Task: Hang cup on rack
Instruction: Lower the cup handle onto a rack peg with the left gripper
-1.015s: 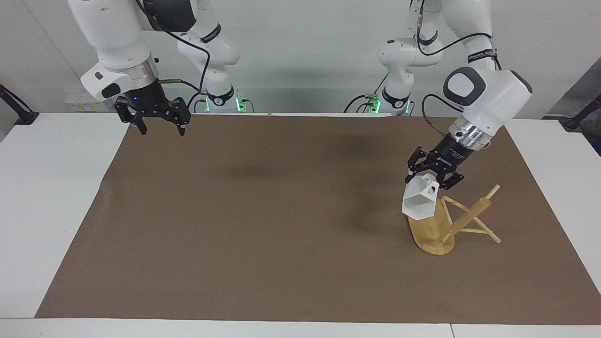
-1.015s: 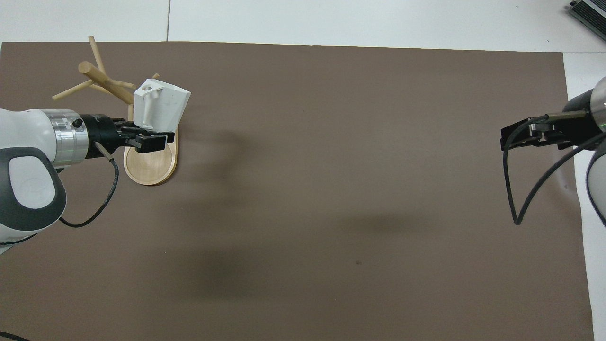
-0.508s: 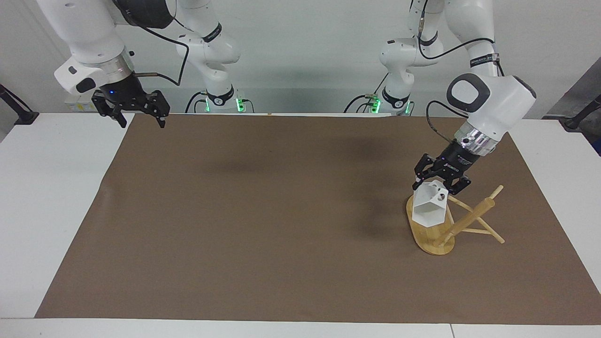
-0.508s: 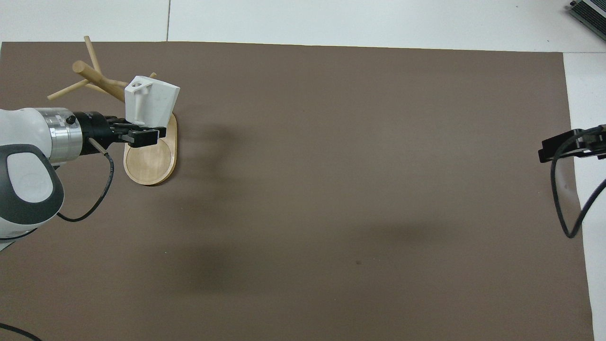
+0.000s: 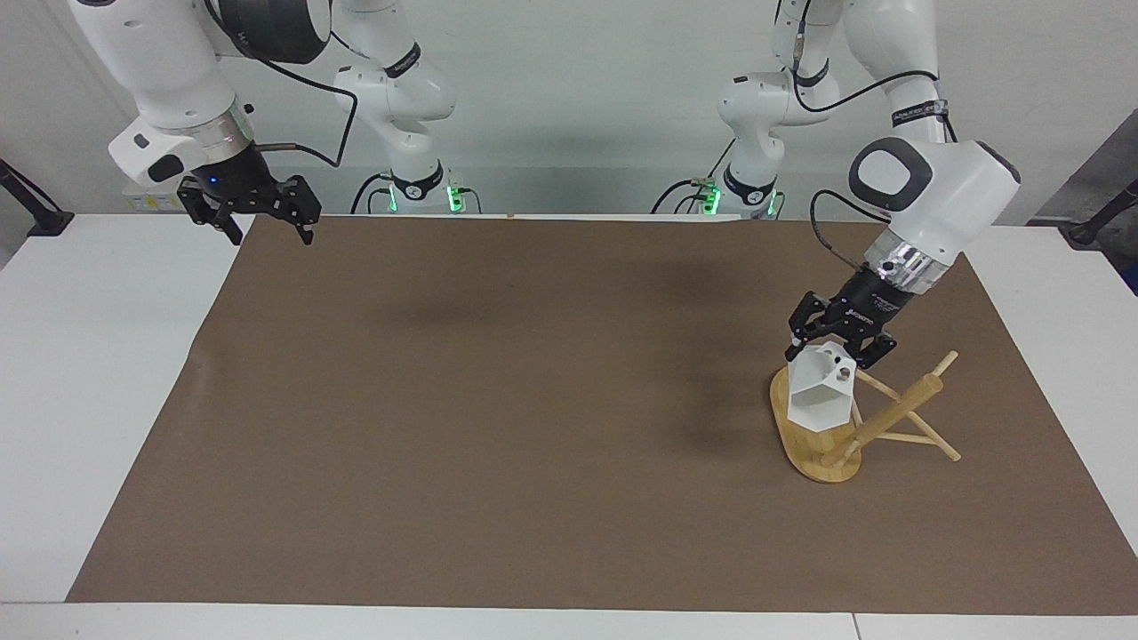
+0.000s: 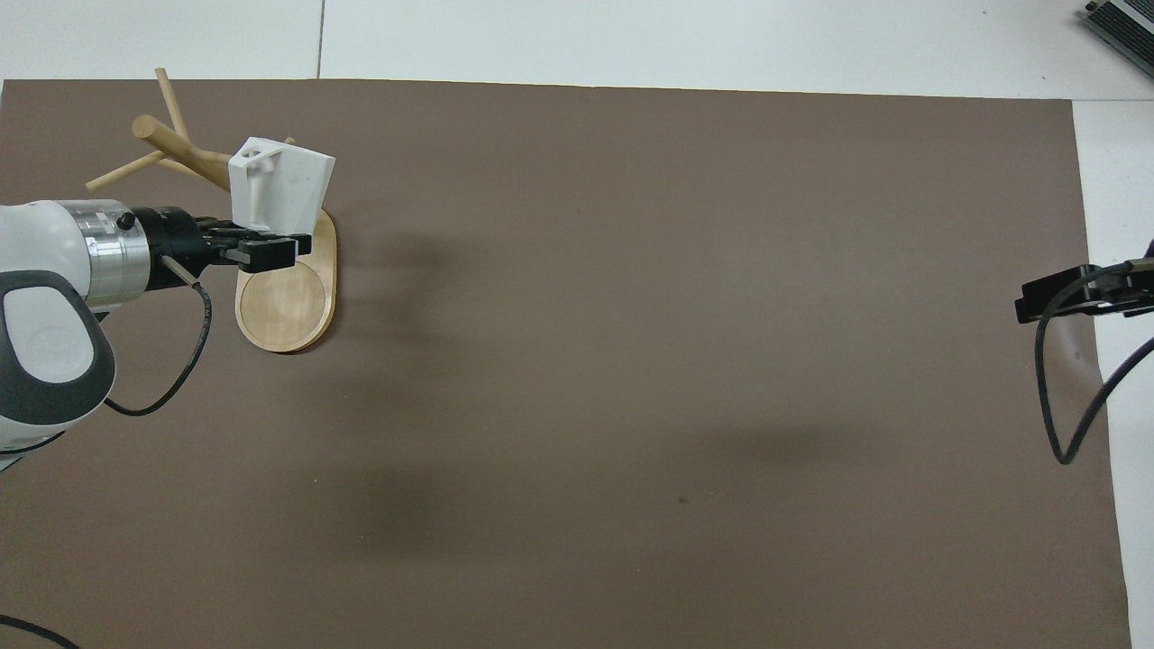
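Note:
The robot's left gripper should release the white cup on the thin peg (image 6: pixel 259 178) beside the central post, with the cup's handle looped over it.
The white faceted cup (image 5: pixel 816 400) hangs tilted in my left gripper (image 5: pixel 837 347), which is shut on its handle end. It is over the oval base (image 5: pixel 800 452) of the bamboo rack, close beside the central post (image 5: pixel 889 413) and a thin peg (image 5: pixel 876 387). Tan wood shows through the handle's round hole; I cannot tell if a peg is in it. In the overhead view the cup (image 6: pixel 287 185) covers the far end of the base (image 6: pixel 287 306), with the left gripper (image 6: pixel 263 253) at its handle side. My right gripper (image 5: pixel 269 231) is open and empty, up over the mat's side edge.
A brown mat (image 5: pixel 498 400) covers the table (image 5: pixel 98 356); white table surface shows around it. The right gripper (image 6: pixel 1055 299) shows at the mat's edge in the overhead view, with its cable looping below it.
The left gripper has lowered the cup and carried it closer to the rack's post. The right gripper has drawn back to the right arm's end of the mat.

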